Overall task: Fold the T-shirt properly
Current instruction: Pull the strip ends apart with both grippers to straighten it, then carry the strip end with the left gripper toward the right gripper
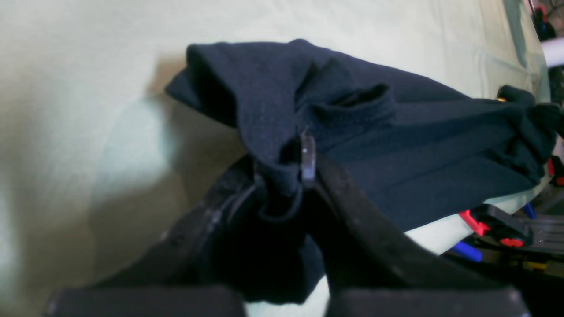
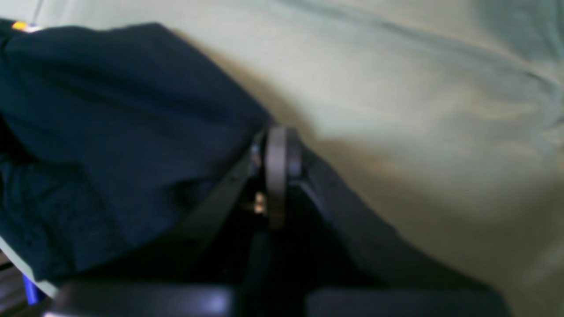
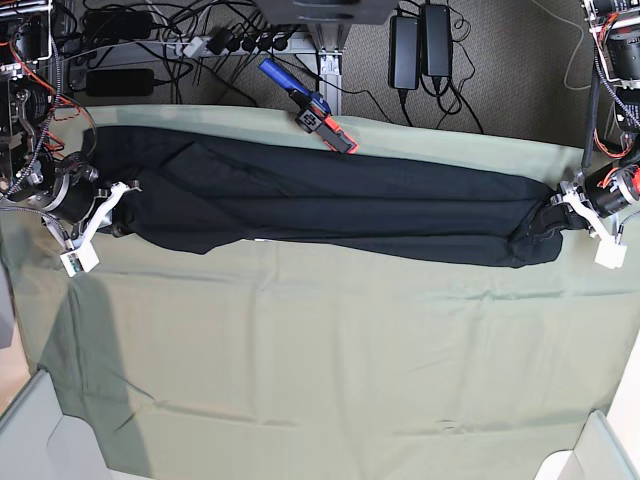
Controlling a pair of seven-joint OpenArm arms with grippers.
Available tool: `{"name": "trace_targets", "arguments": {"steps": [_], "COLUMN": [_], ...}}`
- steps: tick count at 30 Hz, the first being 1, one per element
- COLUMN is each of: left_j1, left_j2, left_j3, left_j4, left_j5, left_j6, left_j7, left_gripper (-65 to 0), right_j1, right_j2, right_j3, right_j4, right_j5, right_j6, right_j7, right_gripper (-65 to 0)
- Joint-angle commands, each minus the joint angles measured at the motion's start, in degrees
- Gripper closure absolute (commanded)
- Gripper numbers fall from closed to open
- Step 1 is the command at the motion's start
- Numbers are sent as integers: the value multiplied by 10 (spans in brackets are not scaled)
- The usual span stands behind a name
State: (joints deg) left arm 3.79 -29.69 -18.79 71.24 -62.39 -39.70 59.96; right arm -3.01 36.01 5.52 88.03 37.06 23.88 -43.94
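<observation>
My left gripper should release its end of the T-shirt on the T-shirt's middle (image 3: 314, 235) (image 1: 449, 106), in front of the clamp.
The black T-shirt (image 3: 330, 210) lies stretched into a long band across the far half of the table, held at both ends. At the band's right end in the base view, my left gripper (image 3: 562, 200) is shut on a bunch of the fabric. The left wrist view shows this gripper (image 1: 291, 169) pinching a gathered fold of the T-shirt (image 1: 396, 145). My right gripper (image 3: 118, 200) holds the other end, at the left of the base view. In the right wrist view its tips (image 2: 277, 152) are pressed together at the edge of the T-shirt (image 2: 110, 132).
A pale green cloth (image 3: 330, 360) covers the table. A clamp with a blue handle and red parts (image 3: 312, 108) lies at the far edge, just behind the shirt. Cables and power bricks hang beyond it. White bins sit at the near corners (image 3: 30, 430) (image 3: 605, 450).
</observation>
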Motion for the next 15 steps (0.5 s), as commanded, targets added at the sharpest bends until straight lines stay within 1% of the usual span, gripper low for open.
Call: {"name": "trace_targets", "arguments": {"steps": [1,3,5,9,13,15], "left_j1": [-11,-11,-11,-11,-21,-37], "left_j2": [-16,-17,-17,-18,-24,-30], "left_j3": [-6,-6,-6,-6,-6,-6], "left_j4": [9,9,9,9,9,9], "left_j5": [-7,-7,-7,-6,24,49], "left_j6": [-3,-3,-3,-3,-3,-3], "left_j7": [-13,-13,-13,-16,-29,-48], "left_gripper": [0,0,0,0,0,0], "right_j1": [8,8,8,7,8,7], "right_j2": [7,-1,-4,-14,-25,-29], "right_j3": [16,32,41,46,53,59], "right_j4": [18,36,53,82,90,90], "right_j5": [9,12,31,33,32,28], "right_j6": [-1,-1,-1,-1,-1,-1], "right_j7": [7,0,-7,-13,-13,-12], "right_gripper": [0,0,0,0,0,0]}}
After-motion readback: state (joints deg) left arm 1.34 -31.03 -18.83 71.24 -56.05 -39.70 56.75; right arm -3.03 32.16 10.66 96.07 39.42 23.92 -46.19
